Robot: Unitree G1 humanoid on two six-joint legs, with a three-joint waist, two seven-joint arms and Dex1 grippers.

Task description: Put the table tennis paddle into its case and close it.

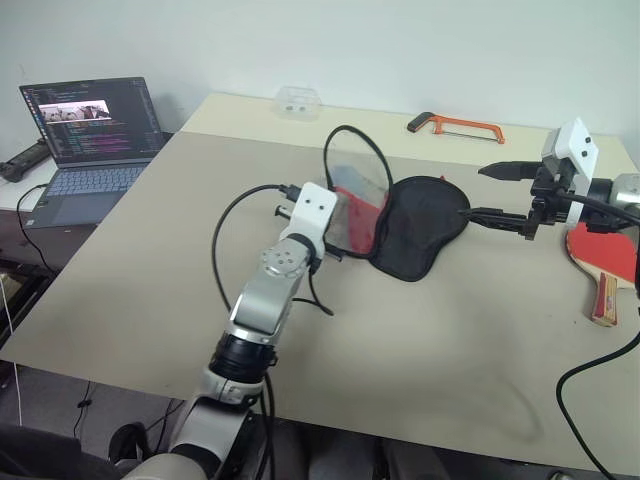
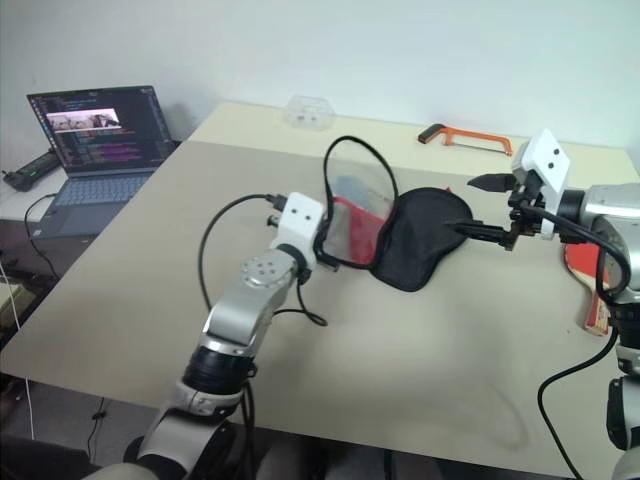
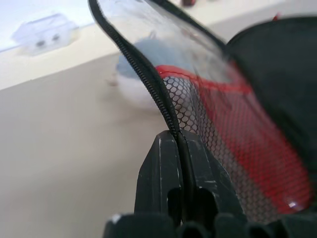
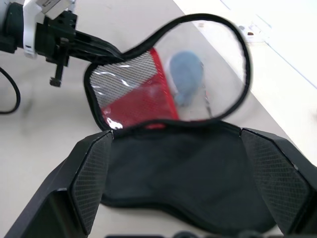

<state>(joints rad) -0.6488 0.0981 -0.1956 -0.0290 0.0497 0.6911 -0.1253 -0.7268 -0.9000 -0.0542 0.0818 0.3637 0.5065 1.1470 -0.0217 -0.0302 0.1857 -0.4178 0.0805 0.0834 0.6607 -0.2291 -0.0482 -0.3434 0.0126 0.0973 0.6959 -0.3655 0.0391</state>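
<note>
The robot's left gripper should lower and release the clear flap, leaving it lying open along the left edge of the case's black half (image 1: 388,214).
The case (image 1: 415,235) lies unzipped mid-table, its black half flat. Its other half, a flap (image 1: 356,196) of clear plastic, black mesh and red, stands lifted. My left gripper (image 3: 179,141) is shut on the flap's zip edge near the narrow end, pointing level. To the right of the case my right gripper (image 1: 471,191) hovers open, its fingers (image 4: 91,183) spread wide toward the black half without touching it. The table tennis paddle (image 1: 602,250) lies red face up at the table's right side, pale handle toward me, partly hidden behind my right arm.
An orange hacksaw (image 1: 455,125) and a small clear plastic box (image 1: 297,100) lie at the table's far edge. An open laptop (image 1: 90,140) sits on a lower surface off the left. Black cables loop around my left arm.
</note>
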